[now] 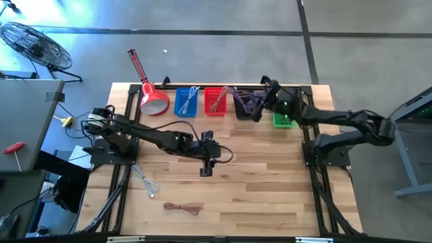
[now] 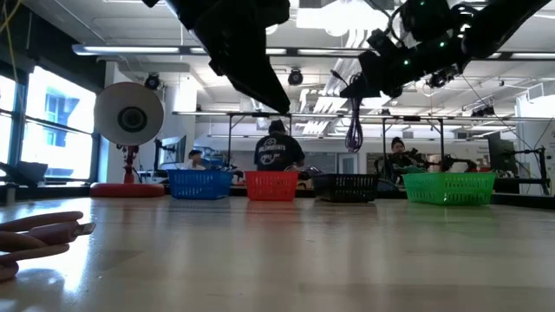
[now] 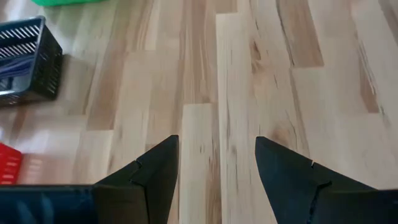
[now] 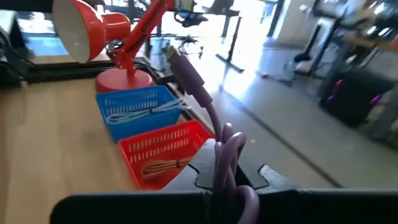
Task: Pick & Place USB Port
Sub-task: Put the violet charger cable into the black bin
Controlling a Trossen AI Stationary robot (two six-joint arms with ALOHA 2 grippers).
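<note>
My right gripper has the purple USB cable. It will let go of the cable inside the black basket [image 1: 244, 105], between the red and green baskets.
My right gripper [image 1: 260, 102] is at the far side of the table, above the black basket [image 1: 244, 108], and is shut on a purple USB cable [image 4: 225, 152]. The cable's plug end [image 4: 185, 70] sticks out past the fingers. My left gripper [image 1: 206, 167] hovers open over bare wood at the table's middle, with nothing between its fingers [image 3: 216, 140]. A white cable [image 1: 145, 181] and a brown cable [image 1: 183, 208] lie flat on the near left of the table. My right gripper pinches the purple cable's bundled loops [image 4: 222, 163] between its two fingers. The fingers come roughly level from the table's right side. The plug end juts forward beyond them, and the loops [image 2: 354, 121] hang below the gripper, clear of the table and baskets.
Blue [image 1: 187, 101], red [image 1: 216, 100], black and green [image 1: 283, 120] baskets stand in a row along the far edge. The blue one holds a white cable [image 4: 140, 111], the red one a brown cable [image 4: 163, 165]. A red lamp [image 1: 152, 94] stands at the far left. People sit behind the table.
</note>
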